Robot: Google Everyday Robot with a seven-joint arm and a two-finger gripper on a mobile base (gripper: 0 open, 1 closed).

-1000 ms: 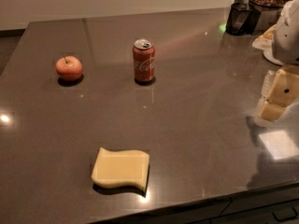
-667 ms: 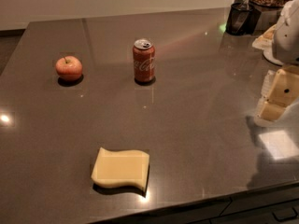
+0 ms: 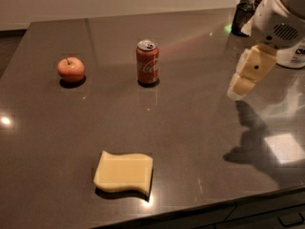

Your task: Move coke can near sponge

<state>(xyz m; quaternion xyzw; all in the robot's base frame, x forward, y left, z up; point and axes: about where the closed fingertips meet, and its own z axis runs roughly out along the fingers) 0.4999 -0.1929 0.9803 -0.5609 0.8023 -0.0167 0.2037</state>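
Observation:
My gripper is to head to the coke can next, and it should then close on the can's upper half (image 3: 147,57), just below the can's silver top.
The coke can (image 3: 147,62) is red with white script and a silver top. It stands upright on the dark table (image 3: 200,142), in the middle toward the back. The sponge (image 3: 124,171) is pale yellow with wavy edges and lies flat near the front edge, well in front of the can and a little to its left. My gripper (image 3: 244,82) hangs on the white arm (image 3: 281,18) above the table's right side. It is far to the right of the can and touches nothing.
A red apple (image 3: 71,69) sits to the left of the can. A dark container (image 3: 242,17) stands at the back right corner, beside the arm. The table's front edge runs just below the sponge.
My gripper has moved left and a little further back over the table, toward the can. The can, sponge and apple have not moved.

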